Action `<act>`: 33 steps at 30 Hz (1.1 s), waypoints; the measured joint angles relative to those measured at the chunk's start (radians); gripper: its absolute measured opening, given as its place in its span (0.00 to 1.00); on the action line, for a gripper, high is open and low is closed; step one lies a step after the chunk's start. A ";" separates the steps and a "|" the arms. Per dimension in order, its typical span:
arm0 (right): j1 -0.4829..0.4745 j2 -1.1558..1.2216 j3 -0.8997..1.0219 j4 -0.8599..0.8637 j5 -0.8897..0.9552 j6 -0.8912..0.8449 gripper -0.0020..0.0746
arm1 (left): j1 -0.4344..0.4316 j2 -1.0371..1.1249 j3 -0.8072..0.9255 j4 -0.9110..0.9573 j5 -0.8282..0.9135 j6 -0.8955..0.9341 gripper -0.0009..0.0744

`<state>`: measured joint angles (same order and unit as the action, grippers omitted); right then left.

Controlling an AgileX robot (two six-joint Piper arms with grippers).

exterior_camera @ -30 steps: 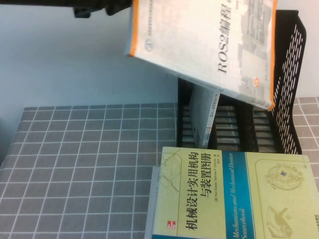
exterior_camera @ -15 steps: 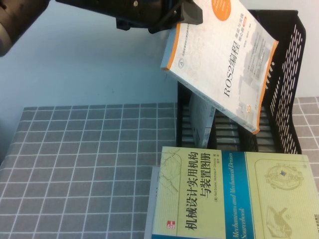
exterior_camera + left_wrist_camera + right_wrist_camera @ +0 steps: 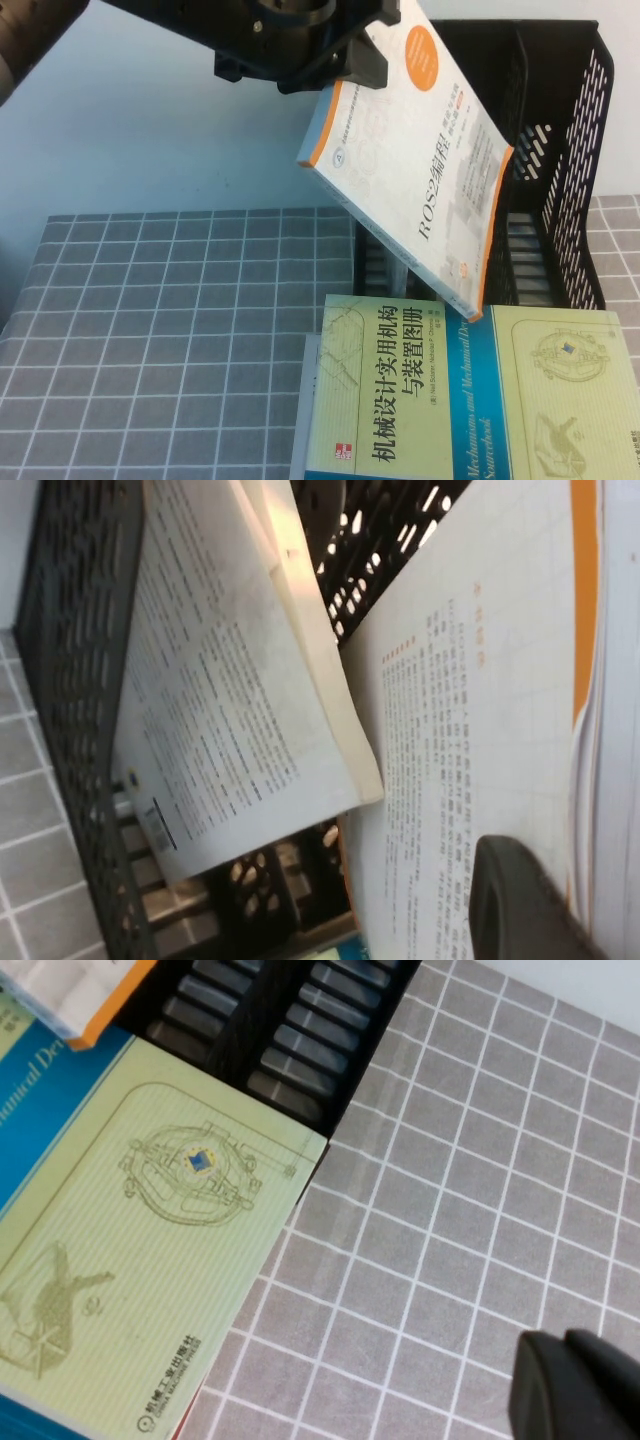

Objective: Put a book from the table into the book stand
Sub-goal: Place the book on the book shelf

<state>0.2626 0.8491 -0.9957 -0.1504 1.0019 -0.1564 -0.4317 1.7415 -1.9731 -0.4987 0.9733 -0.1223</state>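
Observation:
Next, my left gripper lets go of the white and orange book upright in the middle slot of the black mesh book stand (image 3: 447, 282).
My left gripper (image 3: 372, 45) is shut on the top end of a white and orange ROS2 book (image 3: 420, 170). It holds the book tilted in the air, in front of the black mesh book stand (image 3: 565, 150). The book's lower corner hangs just above the far edge of the green and blue book (image 3: 470, 390) lying on the table. In the left wrist view one finger (image 3: 515, 900) presses on the held book's cover (image 3: 470, 710), and another white book (image 3: 230, 700) leans inside the stand (image 3: 75, 630). My right gripper (image 3: 575, 1390) is shut and empty over the cloth.
A grey checked cloth (image 3: 180, 330) covers the table; its left half is bare. A grey book edge (image 3: 305, 400) shows under the green book. The right wrist view shows the green book's cover (image 3: 150, 1260) and the stand's slatted base (image 3: 290, 1030).
My left arm has come down into view and swung the ROS2 book left and lower. Its lower corner has moved from over the stand to the green book's far edge.

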 joint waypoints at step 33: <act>0.000 0.000 0.000 0.009 -0.002 0.020 0.02 | -0.070 0.088 -0.001 0.219 -0.234 -0.138 0.15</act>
<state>0.2626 0.8491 -0.9957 -0.1419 0.9998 -0.1361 -0.5021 1.8299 -1.9739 -0.2800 0.7395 -0.2602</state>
